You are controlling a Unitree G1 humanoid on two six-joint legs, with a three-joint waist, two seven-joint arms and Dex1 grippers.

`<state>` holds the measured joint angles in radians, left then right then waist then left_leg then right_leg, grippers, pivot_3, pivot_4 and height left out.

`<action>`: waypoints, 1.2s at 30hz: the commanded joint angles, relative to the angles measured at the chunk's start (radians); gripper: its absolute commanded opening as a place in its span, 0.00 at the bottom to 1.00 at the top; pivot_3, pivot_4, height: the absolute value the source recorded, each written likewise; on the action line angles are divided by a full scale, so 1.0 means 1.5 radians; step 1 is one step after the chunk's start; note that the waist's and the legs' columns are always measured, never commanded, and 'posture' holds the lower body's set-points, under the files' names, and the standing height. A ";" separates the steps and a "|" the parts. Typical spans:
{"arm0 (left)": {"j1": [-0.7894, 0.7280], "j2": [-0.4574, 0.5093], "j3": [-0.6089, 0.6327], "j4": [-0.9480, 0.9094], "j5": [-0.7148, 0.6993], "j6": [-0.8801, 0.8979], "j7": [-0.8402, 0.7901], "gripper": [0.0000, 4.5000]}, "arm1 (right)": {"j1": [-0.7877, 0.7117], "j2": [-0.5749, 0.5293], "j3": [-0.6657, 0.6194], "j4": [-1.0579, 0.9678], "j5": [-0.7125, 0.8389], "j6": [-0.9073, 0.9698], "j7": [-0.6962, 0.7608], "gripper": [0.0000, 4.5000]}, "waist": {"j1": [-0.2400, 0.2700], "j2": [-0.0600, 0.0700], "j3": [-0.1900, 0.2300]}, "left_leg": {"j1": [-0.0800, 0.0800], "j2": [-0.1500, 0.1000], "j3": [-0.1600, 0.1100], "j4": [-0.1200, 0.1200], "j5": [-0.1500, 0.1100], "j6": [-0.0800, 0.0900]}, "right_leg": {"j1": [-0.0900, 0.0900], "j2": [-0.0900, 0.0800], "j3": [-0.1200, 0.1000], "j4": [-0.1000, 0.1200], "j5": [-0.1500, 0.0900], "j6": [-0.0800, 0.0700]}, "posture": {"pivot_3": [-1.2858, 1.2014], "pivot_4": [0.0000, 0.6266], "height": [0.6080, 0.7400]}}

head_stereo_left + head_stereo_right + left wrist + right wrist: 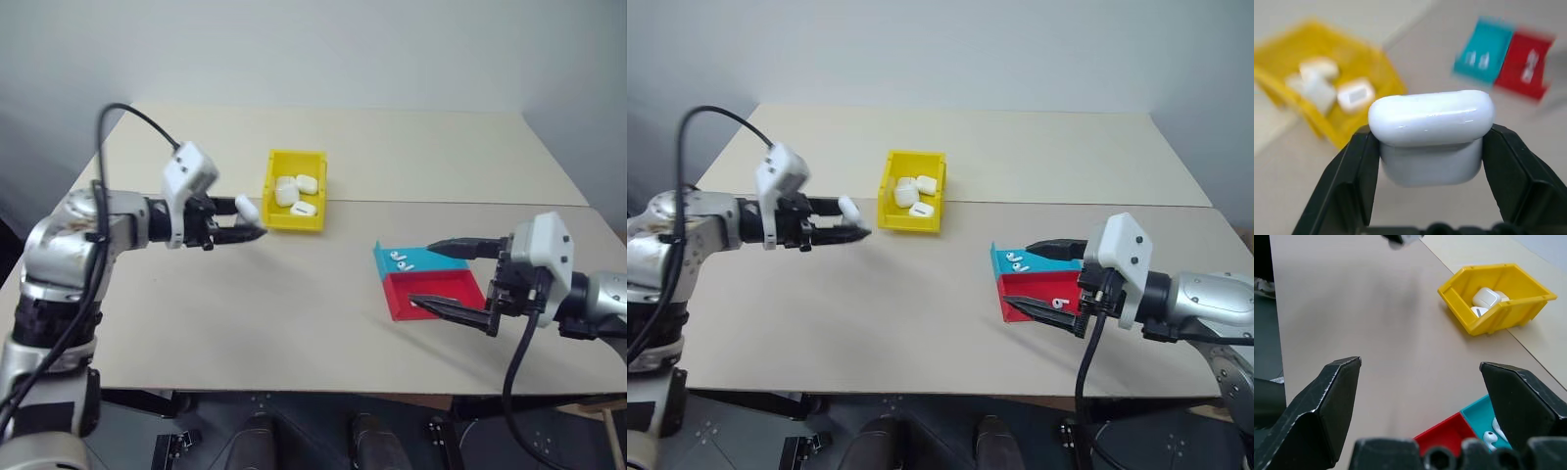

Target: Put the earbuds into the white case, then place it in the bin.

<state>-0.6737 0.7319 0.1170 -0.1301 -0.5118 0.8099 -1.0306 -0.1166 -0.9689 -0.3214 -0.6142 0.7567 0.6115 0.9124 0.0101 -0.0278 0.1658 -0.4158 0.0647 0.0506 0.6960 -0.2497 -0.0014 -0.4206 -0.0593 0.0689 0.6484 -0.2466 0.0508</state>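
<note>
The white case's lid is under the fingers of my left gripper, so next I put the case down and take the case's body [1432, 165] below the lid.
My left gripper [253, 227] is shut on a white case [1432, 134], whose lid is open. It holds the case [247, 207] in the air just left of the yellow bin [294, 223]. Three more white cases [294, 193] lie inside the bin. Two tiny white earbuds [400, 259] rest in the blue tray [426, 262] at the right. My right gripper [421, 274] is open, with one finger over the blue tray and the other at the red tray's [453, 286] near edge. Nothing sits between its fingers.
The red and blue trays lie side by side on the beige table [294, 313]. Small white pieces [1058, 302] lie in the red tray. A seam [441, 203] crosses the tabletop behind the trays. Open table lies between the two arms.
</note>
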 commanded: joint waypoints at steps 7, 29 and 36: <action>0.020 -0.102 0.069 -0.001 -0.184 -0.112 -0.142 0.62 | -0.061 0.011 0.022 0.022 -0.018 -0.032 0.008 1.00 | 0.000 0.000 0.000 | 0.000 0.000 0.000 0.000 0.000 0.000 | 0.000 0.000 0.000 0.000 0.000 0.000 | 0.52 0.24 1.00; -0.073 0.053 -0.388 0.135 0.376 -0.398 -0.328 0.62 | -0.042 0.000 0.010 0.009 -0.023 -0.031 0.042 1.00 | 0.002 0.000 0.000 | 0.000 0.000 0.001 0.000 0.000 0.000 | 0.000 0.000 0.001 0.000 0.000 0.000 | 0.52 0.24 1.00; -0.129 0.004 -0.455 0.210 0.485 -0.394 -0.306 0.62 | -0.032 0.005 0.006 -0.003 -0.021 -0.025 0.041 1.00 | 0.002 0.000 0.000 | 0.000 0.000 0.000 0.000 0.000 0.000 | 0.000 0.000 0.000 -0.001 0.000 0.000 | 0.52 0.24 1.00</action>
<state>-0.8551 0.7485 -0.5539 0.1667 0.1869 0.2195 -1.5087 -0.1710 -0.9558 -0.2835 -0.5837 0.7195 0.5908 0.9769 0.0135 -0.0277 0.1656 -0.4162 0.0645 0.0512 0.6958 -0.2498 -0.0012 -0.4208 -0.0588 0.0695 0.6477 -0.2463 0.0510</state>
